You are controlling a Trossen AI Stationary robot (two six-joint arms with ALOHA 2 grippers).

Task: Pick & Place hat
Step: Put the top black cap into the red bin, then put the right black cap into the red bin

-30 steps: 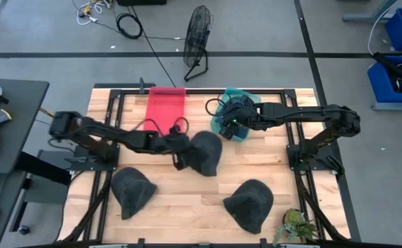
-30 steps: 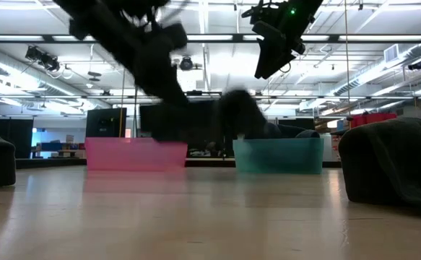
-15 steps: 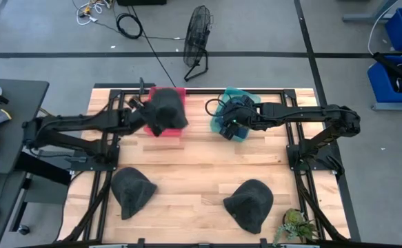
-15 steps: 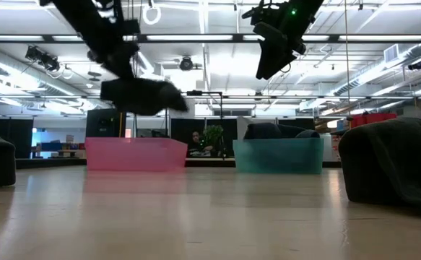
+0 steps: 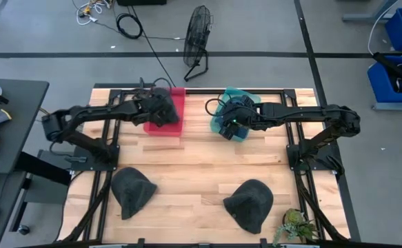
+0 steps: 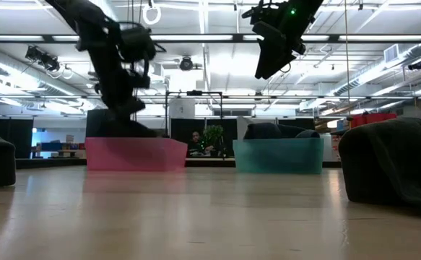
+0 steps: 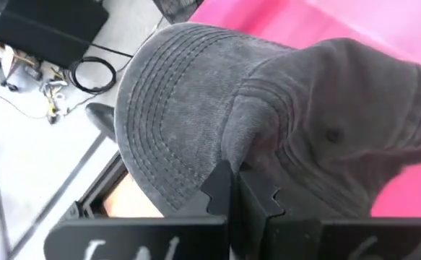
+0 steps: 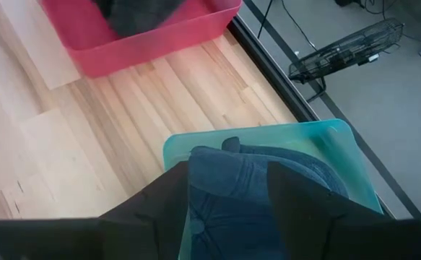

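Observation:
I will lower the dark grey hat, now hanging over the pink bin, with my left gripper and let go of it there, on the bottom of the pink bin [image 5: 172, 112].
My left gripper [image 7: 239, 193] is shut on a dark grey hat [image 5: 161, 110] over the pink bin [image 5: 176, 100] at the table's far side. In the low view the hat [image 6: 134, 130] hangs down to the bin's rim [image 6: 134, 141]. My right gripper [image 8: 228, 209] is open and waits above the teal bin [image 5: 236, 96], which holds a blue denim hat [image 8: 246, 180]. Two more grey hats [image 5: 133, 191] [image 5: 249, 204] rest on the wood near the table's near edge. My left gripper pinches a fold of the grey hat's crown [image 7: 248, 155] right beside the stitched brim [image 7: 163, 123], between its two shut fingers. The fingers come from above, slanting down toward the far side. The hat hangs slack below them over the pink bin.
A small plant [image 5: 297, 224] stands at the near right corner. A floor fan [image 5: 198, 41] and cables lie beyond the far edge. Bare wood [image 5: 201, 162] stretches between the bins and the two lying hats.
My left gripper has carried the grey hat from the table's middle up and toward the far left, over the pink bin, then sunk with it so the hat now reaches the bin's rim. It has stayed shut on the hat throughout.

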